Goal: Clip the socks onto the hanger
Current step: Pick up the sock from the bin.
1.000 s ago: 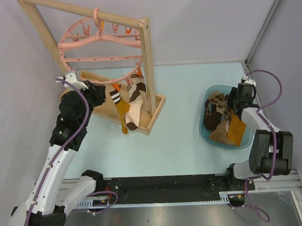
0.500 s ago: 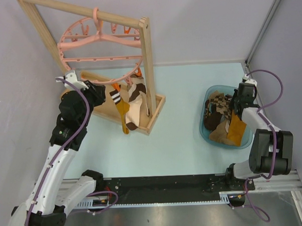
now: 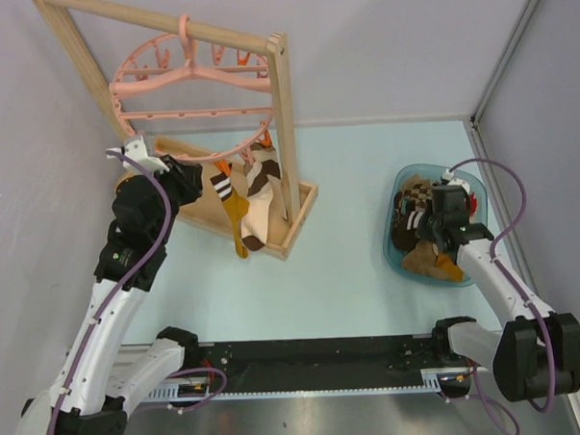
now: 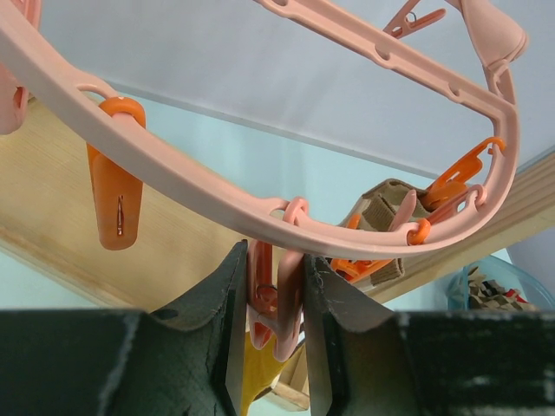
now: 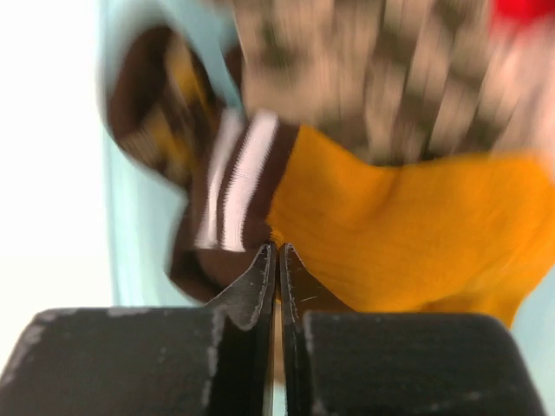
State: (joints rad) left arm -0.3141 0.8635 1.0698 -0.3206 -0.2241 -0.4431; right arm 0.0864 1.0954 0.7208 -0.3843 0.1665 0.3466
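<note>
The mustard sock is pinched in my right gripper below its striped cuff, so I will open and grab the cuff's white stripes (image 5: 245,182), leaving the cuff's edge free to clip.
The round pink hanger (image 3: 170,114) hangs from the wooden rack. A mustard sock with a striped cuff (image 3: 234,215) and a cream-and-brown sock (image 3: 261,204) hang clipped at its near rim. My left gripper (image 3: 194,172) is shut on a pink clip (image 4: 277,295) under the hanger ring (image 4: 173,173), its jaws (image 4: 273,260) squeezing the clip's handles above the hung mustard sock (image 4: 256,373). My right gripper (image 3: 433,235) is over the basin, shut (image 5: 278,247) on the edge of a mustard sock (image 5: 408,217) beside its striped cuff (image 5: 234,182). An argyle sock (image 5: 390,69) lies behind, blurred.
The wooden rack post (image 3: 284,131) stands just right of the hung socks, and its base tray (image 3: 299,212) lies beneath and behind them. A blue basin (image 3: 395,234) at the right holds several more socks, among them argyle (image 3: 419,194) and dark brown (image 3: 404,234). Orange clips (image 4: 117,204) hang along the ring.
My right gripper has shut and its arm has swung nearer and leftward over the basin. The left arm and the clip it holds have not moved.
</note>
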